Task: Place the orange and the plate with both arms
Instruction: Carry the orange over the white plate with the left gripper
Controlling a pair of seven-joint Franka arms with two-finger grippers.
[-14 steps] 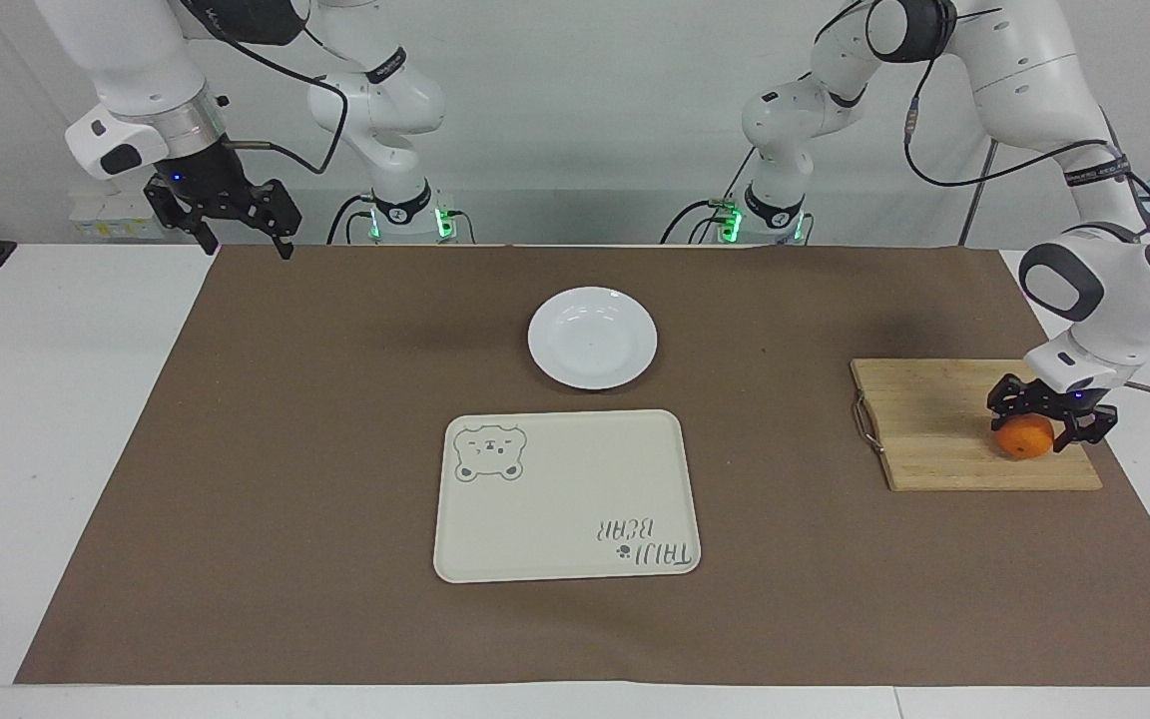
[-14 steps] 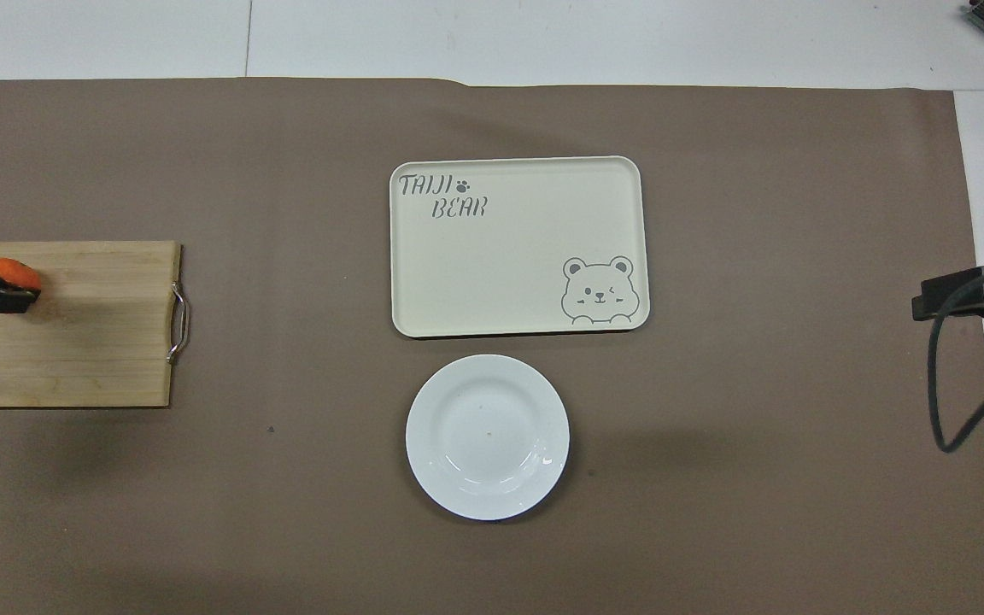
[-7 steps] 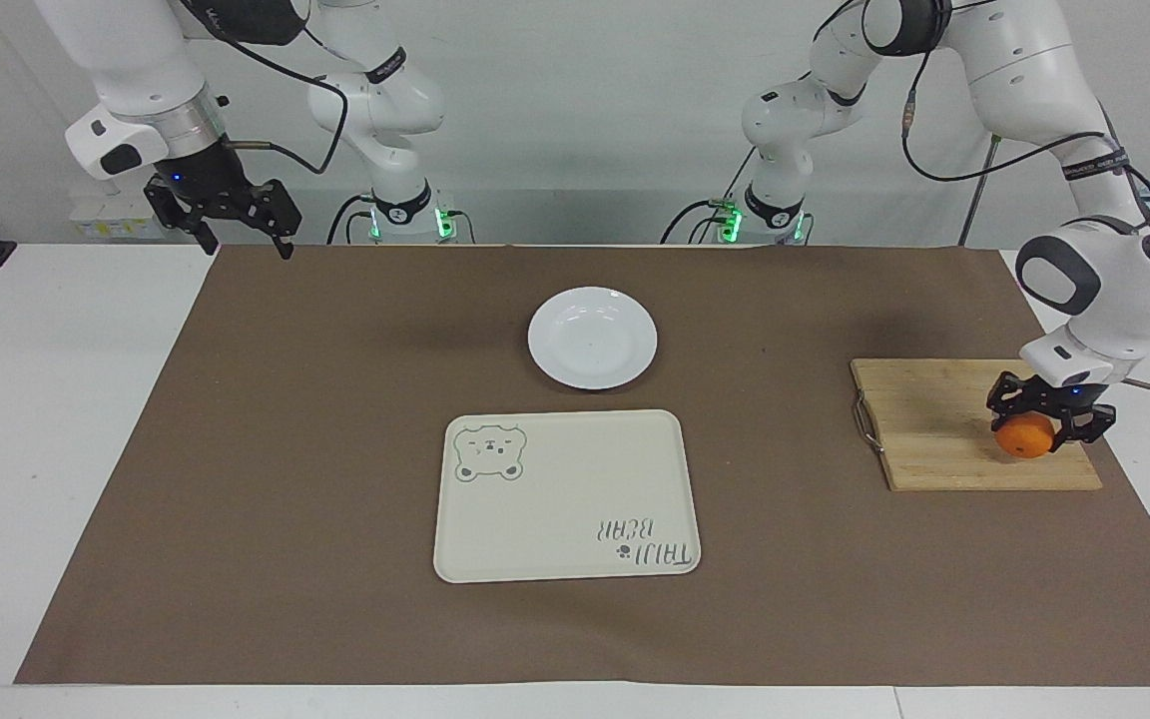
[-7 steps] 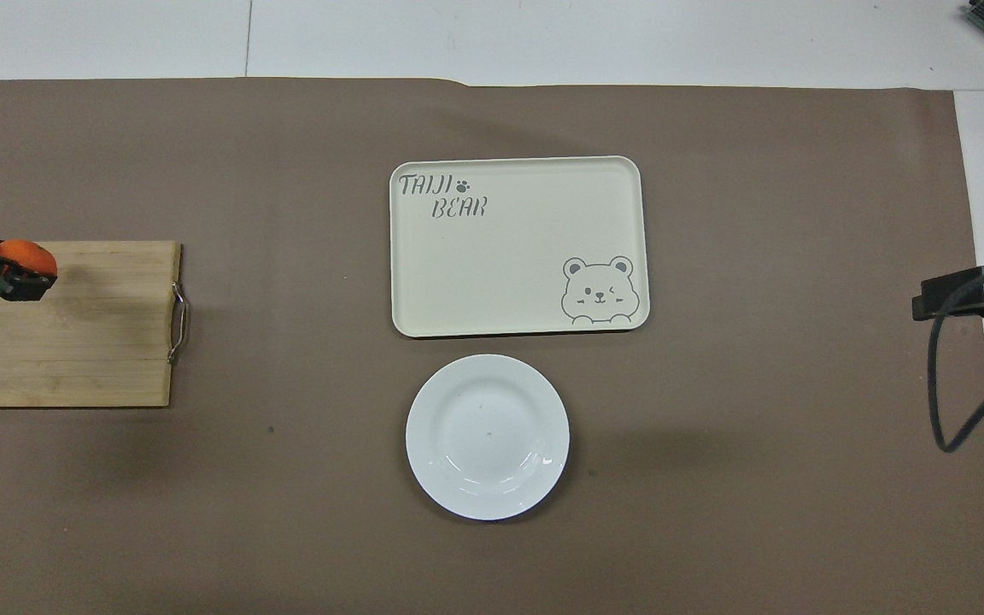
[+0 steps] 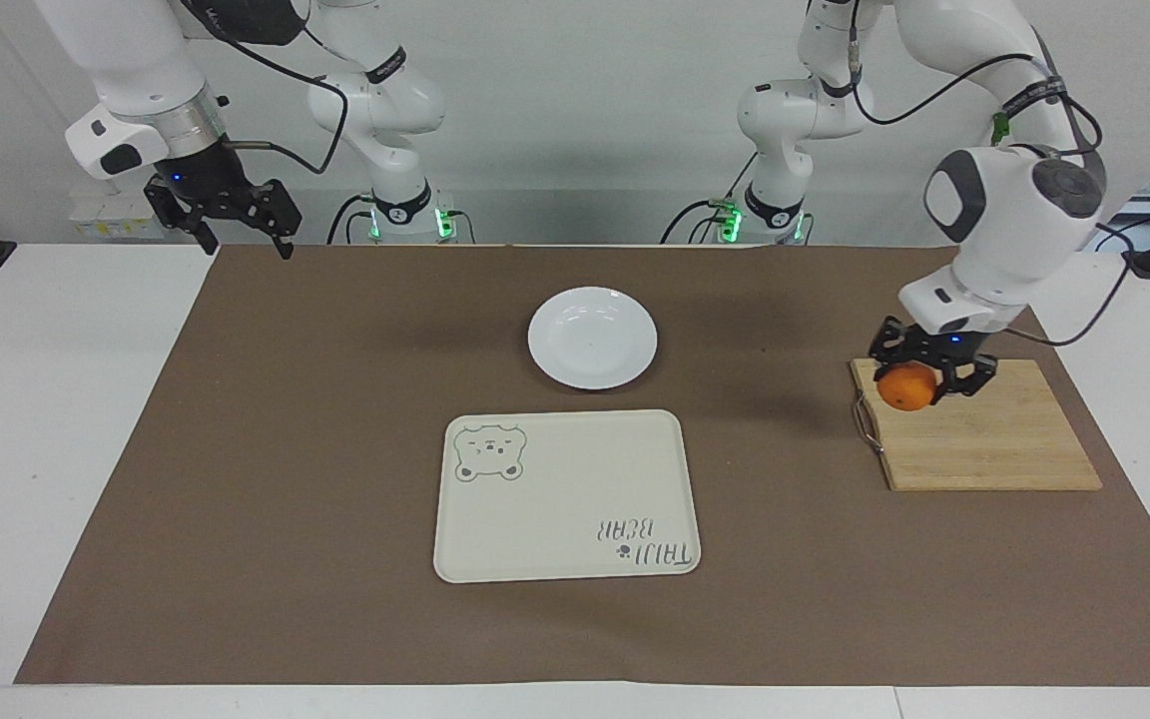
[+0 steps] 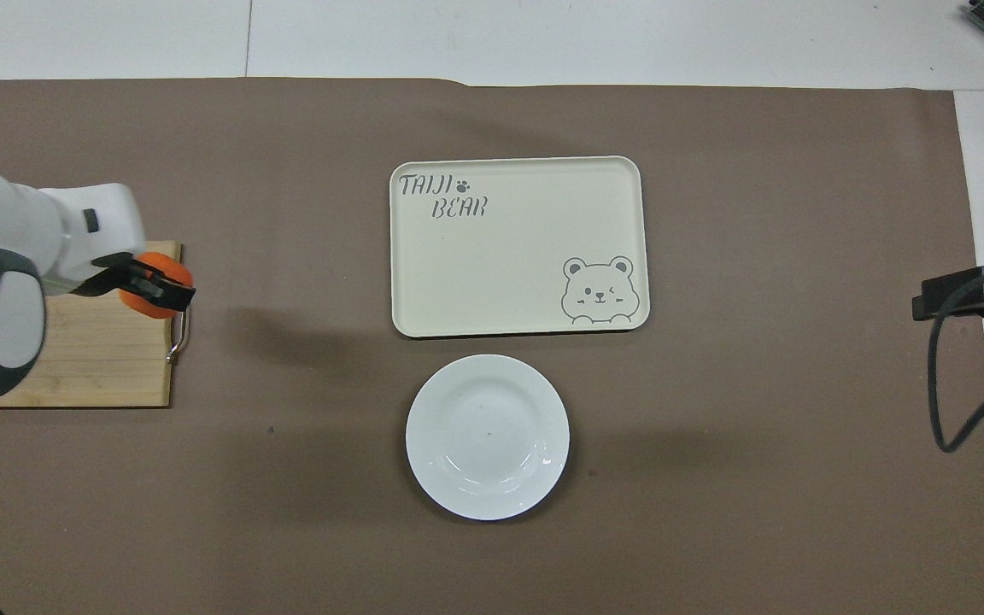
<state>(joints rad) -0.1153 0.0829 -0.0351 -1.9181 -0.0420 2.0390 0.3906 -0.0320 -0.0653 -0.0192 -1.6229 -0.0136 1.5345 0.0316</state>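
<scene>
The robot's left gripper will set the orange down in the middle of the white plate [image 6: 478, 439].
My left gripper [image 5: 924, 384] [image 6: 157, 286] is shut on the orange [image 5: 908, 386] [image 6: 153, 290] and holds it in the air over the handle end of the wooden board [image 5: 994, 439] [image 6: 73, 359]. The white plate [image 5: 592, 338] [image 6: 487, 436] lies on the brown mat, mid-table, nearer to the robots than the cream tray [image 5: 567, 495] [image 6: 518, 246]. My right gripper [image 5: 241, 235] hangs open, high over the middle of the mat's side edge at the right arm's end, and waits there. In the overhead view only its black tip [image 6: 953, 295] shows at the edge.
The board's metal handle [image 5: 865, 424] [image 6: 179, 323] points toward the middle of the table. The cream tray carries a bear drawing, lettering and a small paw print. A brown mat [image 5: 335, 499] covers most of the white table.
My left gripper has lifted the orange off the board's outer end and carried it toward the table's middle, up over the board's handle end. The right arm has stayed put.
</scene>
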